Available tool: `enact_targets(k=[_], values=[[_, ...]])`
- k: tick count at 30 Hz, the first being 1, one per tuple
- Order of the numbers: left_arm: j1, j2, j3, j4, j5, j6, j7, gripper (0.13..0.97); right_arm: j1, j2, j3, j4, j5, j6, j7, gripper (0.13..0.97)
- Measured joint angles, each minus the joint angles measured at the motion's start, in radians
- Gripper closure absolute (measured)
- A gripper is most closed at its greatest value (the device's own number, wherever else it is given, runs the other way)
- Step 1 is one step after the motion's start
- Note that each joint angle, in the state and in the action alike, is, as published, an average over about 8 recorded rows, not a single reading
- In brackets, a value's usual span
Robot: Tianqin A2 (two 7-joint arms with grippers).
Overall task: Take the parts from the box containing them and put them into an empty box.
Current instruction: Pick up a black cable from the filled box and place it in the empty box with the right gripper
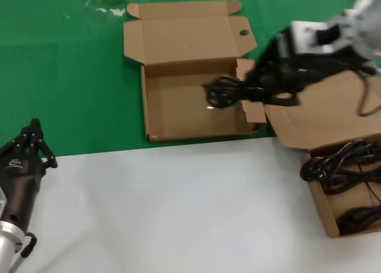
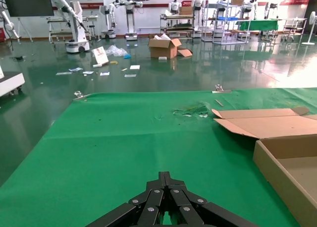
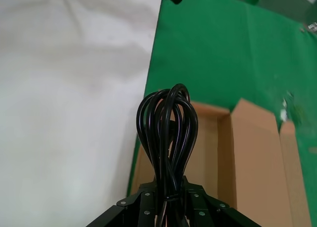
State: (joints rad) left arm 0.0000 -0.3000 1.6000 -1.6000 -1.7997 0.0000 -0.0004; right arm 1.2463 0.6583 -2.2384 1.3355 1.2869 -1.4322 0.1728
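The black coiled cable bundle, now held above the empty box, will be released by my right gripper on the middle of the empty box's bottom (image 1: 186, 99) (image 3: 182, 181).
My right gripper (image 1: 257, 82) is shut on a black coiled cable bundle (image 1: 223, 92) and holds it above the right part of the empty box (image 1: 178, 115), whose lid tab has a round hole. In the right wrist view the bundle (image 3: 168, 123) sticks out from between the jaws of that gripper (image 3: 168, 190), over the box floor (image 3: 210, 152). The box containing the parts (image 1: 326, 216) stands at the right, with several black cables (image 1: 342, 166) in it. My left gripper (image 1: 34, 130) is shut and empty at the near left, parked.
The empty box sits on a green mat (image 1: 65, 76); a white table surface (image 1: 178, 207) lies nearer me. The source box's open lid (image 1: 321, 115) lies between the two boxes. The left wrist view shows the left gripper (image 2: 166, 177) over the mat and the empty box's corner (image 2: 285, 162).
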Motion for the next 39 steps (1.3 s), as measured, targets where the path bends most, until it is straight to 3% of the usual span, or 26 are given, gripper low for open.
enact_targets(k=[13, 19, 25, 31, 39], values=[[0.000, 0.000, 0.000, 0.000, 0.000, 0.000, 0.000, 0.957, 0.057, -0.374, -0.098, -0.525, -0.129, 0.241, -0.205, 0.882], [0.000, 0.000, 0.000, 0.000, 0.000, 0.000, 0.000, 0.957, 0.100, -0.487, -0.101, -0.763, -0.143, 0.343, -0.324, 0.877], [0.000, 0.000, 0.000, 0.000, 0.000, 0.000, 0.000, 0.957, 0.131, -0.549, -0.096, -0.907, -0.147, 0.401, -0.402, 0.863], [0.000, 0.000, 0.000, 0.000, 0.000, 0.000, 0.000, 0.957, 0.126, -0.549, -0.087, -0.912, -0.148, 0.415, -0.410, 0.811], [0.000, 0.000, 0.000, 0.000, 0.000, 0.000, 0.000, 0.957, 0.000, -0.417, -0.019, -0.622, -0.124, 0.445, -0.302, 0.704]])
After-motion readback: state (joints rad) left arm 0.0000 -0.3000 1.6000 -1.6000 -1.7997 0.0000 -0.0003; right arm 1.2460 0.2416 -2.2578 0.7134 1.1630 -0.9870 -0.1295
